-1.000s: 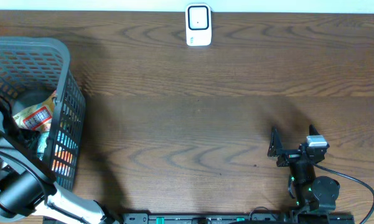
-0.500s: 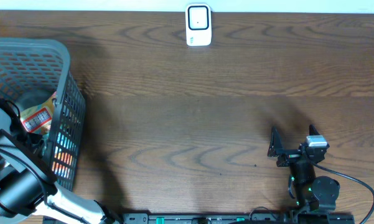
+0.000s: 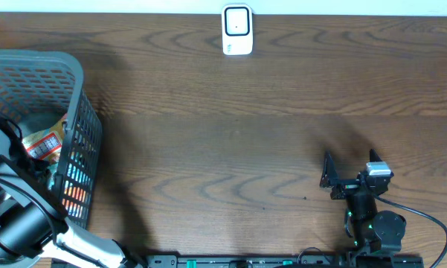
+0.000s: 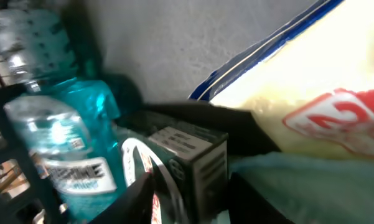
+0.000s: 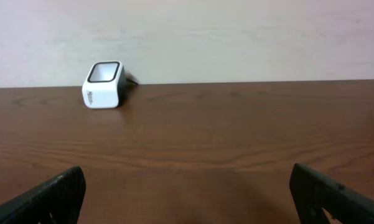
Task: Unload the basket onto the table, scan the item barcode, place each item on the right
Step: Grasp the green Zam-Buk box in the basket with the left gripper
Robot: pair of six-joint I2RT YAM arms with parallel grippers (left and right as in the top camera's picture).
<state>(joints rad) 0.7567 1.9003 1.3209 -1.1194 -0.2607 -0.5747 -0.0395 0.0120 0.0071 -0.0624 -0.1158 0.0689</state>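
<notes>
The dark box's corner is crooked between my left gripper's fingers, so next I open them, turn square to the box and grip both ends (image 4: 211, 179) before I lift it.
My left gripper (image 4: 196, 202) is down inside the grey basket (image 3: 76, 82), with its jaws closed in on both sides of a small dark box (image 4: 193, 158). A curved white and red print runs across the box by the left finger. To the left of the box stands a teal mouthwash bottle (image 4: 62, 155), and a yellow snack bag (image 4: 311, 93) lies to the right. The white barcode scanner (image 3: 237, 30) stands at the table's far edge, also in the right wrist view (image 5: 104, 84). My right gripper (image 5: 190, 199) rests open over bare wood at the front right (image 3: 349, 162).
The basket fills the left end of the table, packed with an orange and white packet (image 3: 43, 141) and other goods. My left arm (image 3: 15, 216) reaches into it from the front left corner. Brown wood lies between the basket and the scanner.
The left jaws have narrowed from wide open onto the small dark box. The left arm has sunk further into the basket and nudged the packet. The right arm is still.
</notes>
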